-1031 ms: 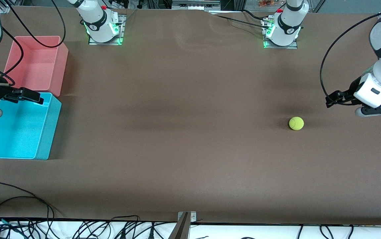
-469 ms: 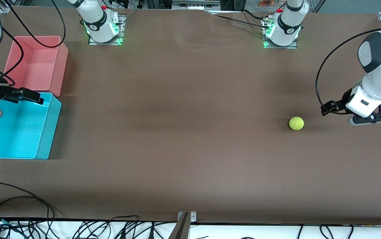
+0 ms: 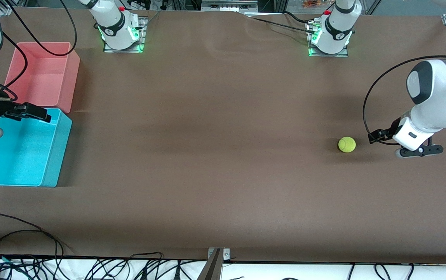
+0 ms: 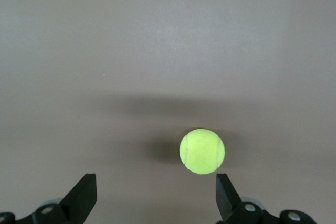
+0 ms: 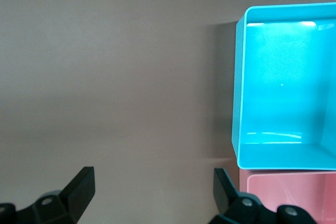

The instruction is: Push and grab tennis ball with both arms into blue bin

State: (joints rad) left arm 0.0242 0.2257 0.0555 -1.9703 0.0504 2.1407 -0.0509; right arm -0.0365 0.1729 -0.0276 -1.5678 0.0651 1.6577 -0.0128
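Next, my left gripper closes empty beside the tennis ball, on its side (image 3: 366, 147) (image 4: 152, 158) away from the blue bin. It will then be ready to push the ball.
The tennis ball (image 3: 347, 144) lies on the brown table toward the left arm's end. It also shows in the left wrist view (image 4: 202, 151). My left gripper (image 3: 375, 137) is open and empty, well above and to one side of the ball, with a gap between them. In the left wrist view the ball lies ahead of the left gripper (image 4: 155, 195), close to one fingertip (image 4: 224, 191). The blue bin (image 3: 58, 149) stands at the right arm's end and also shows in the right wrist view (image 5: 239, 103). My right gripper (image 3: 32, 112) waits open and empty, up by the bin's corner; bare table shows between its fingertips in the right wrist view (image 5: 153, 186).
A pink-red bin (image 3: 72, 77) stands against the blue bin, farther from the front camera; it also shows in the right wrist view (image 5: 289, 198). Both arm bases are at the table's back edge. Cables lie along the front edge (image 3: 21, 237).
My left arm has come down and moved toward the ball, and its gripper now sits closer to it. The ball and my right arm have not moved.
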